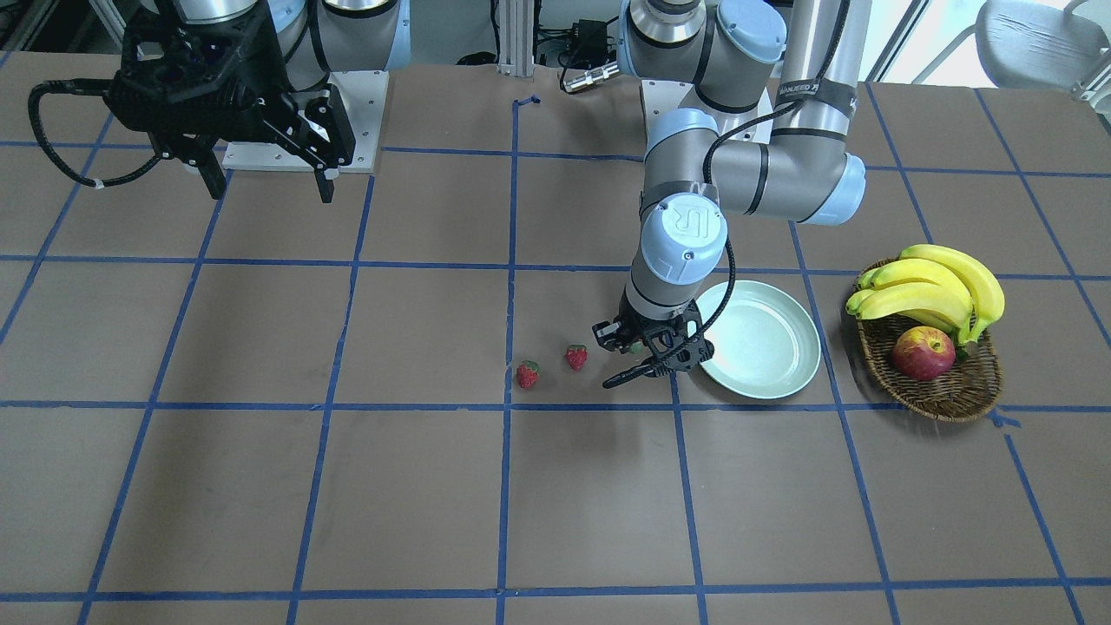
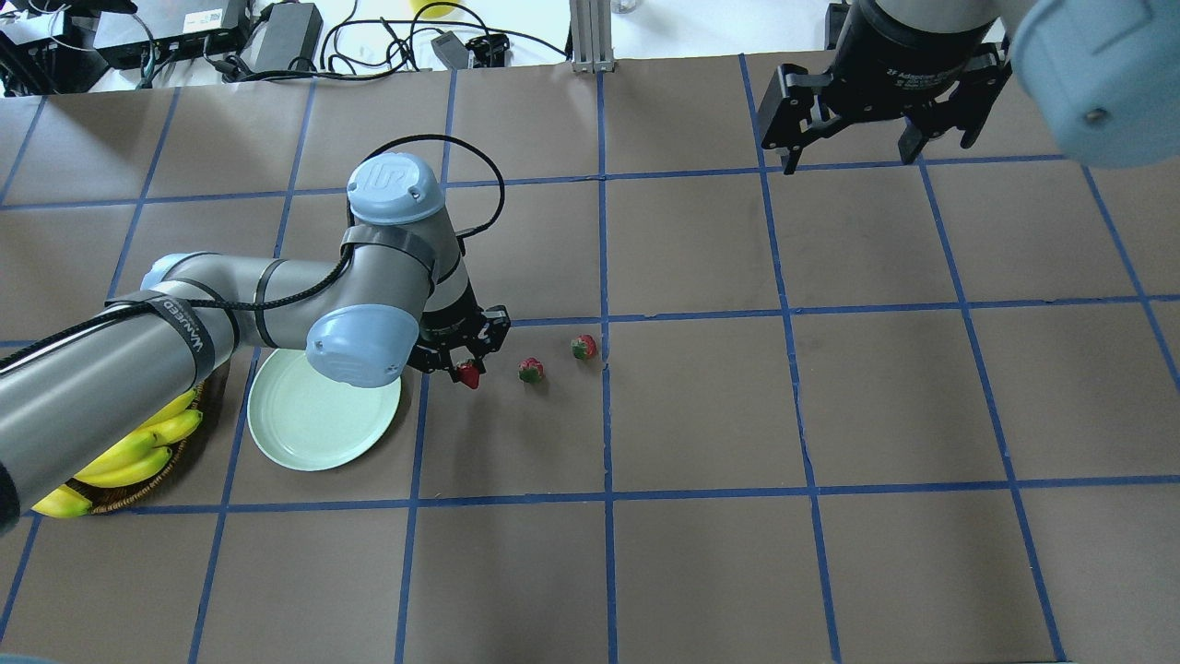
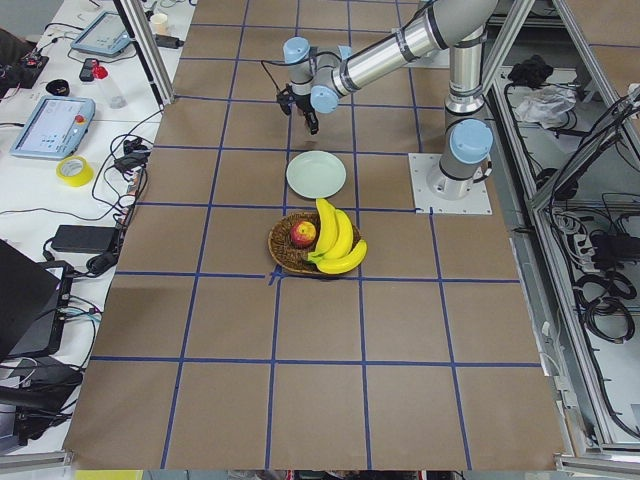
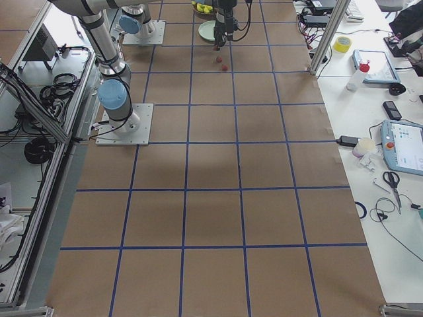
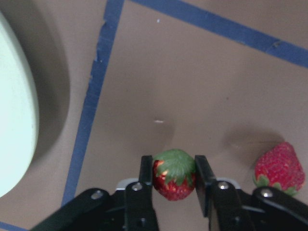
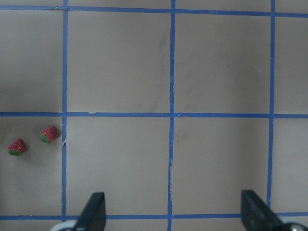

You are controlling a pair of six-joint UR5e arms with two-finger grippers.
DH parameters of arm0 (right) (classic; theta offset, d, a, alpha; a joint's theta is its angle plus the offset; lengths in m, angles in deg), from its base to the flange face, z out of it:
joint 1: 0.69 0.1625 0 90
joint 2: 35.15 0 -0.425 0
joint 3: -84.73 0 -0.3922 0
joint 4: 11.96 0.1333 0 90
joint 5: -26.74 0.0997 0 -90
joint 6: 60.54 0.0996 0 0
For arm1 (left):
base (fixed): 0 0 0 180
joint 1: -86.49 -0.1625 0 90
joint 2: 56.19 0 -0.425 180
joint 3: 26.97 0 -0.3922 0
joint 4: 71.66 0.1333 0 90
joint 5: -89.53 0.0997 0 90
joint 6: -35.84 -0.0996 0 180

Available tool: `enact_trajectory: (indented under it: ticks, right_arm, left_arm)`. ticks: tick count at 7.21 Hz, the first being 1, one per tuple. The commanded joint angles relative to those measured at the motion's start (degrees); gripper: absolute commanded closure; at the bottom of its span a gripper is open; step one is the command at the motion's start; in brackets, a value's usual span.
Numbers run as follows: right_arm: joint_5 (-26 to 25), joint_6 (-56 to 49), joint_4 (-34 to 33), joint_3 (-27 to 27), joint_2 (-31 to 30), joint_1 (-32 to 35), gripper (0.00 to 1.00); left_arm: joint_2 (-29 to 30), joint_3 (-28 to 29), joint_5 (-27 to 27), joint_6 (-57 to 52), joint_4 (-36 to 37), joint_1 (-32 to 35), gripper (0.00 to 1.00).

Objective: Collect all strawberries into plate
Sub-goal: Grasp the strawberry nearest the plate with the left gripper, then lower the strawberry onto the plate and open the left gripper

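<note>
My left gripper is going to let go of the strawberry near the middle of the empty pale green plate (image 1: 757,350).
My left gripper (image 5: 174,185) is shut on a red strawberry (image 5: 174,175) with a green cap, low over the table just right of the pale green plate (image 2: 313,424) in the overhead view (image 2: 467,367). Two more strawberries (image 2: 530,371) (image 2: 583,347) lie on the table to its right; they also show in the front view (image 1: 576,357) (image 1: 527,374). The plate (image 1: 764,338) holds nothing. My right gripper (image 2: 848,159) is open and empty, high over the far right of the table, and in its wrist view (image 6: 173,214) both loose strawberries (image 6: 49,134) lie at the left.
A brown wicker basket (image 1: 933,386) with bananas (image 1: 937,286) and a red-yellow apple (image 1: 923,353) stands beside the plate, on its side away from the strawberries. Blue tape lines grid the brown table.
</note>
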State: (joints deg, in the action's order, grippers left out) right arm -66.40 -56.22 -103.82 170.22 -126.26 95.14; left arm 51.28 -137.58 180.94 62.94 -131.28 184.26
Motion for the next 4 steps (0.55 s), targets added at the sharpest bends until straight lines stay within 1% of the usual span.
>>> enact_trajectory:
  ticks: [1, 2, 3, 4]
  right_arm:
    - [0.14, -0.01, 0.01, 0.02, -0.03, 0.06, 0.0]
    - [0.14, -0.01, 0.01, -0.06, -0.12, 0.06, 0.0]
    - [0.14, -0.01, 0.01, -0.06, -0.12, 0.06, 0.0]
    - [0.06, -0.01, 0.01, -0.06, -0.12, 0.06, 0.0]
  left_arm:
    - [-1.12, 2.5, 6.56, -1.53, -8.08, -4.92, 1.0]
    - [-1.2, 2.07, 6.5, -2.57, -8.57, -9.13, 1.0]
    - [-0.86, 1.98, 7.02, -4.24, -8.58, -10.22, 1.0]
    - [0.19, 1.8, 12.94, -4.95, -8.58, -11.19, 1.0]
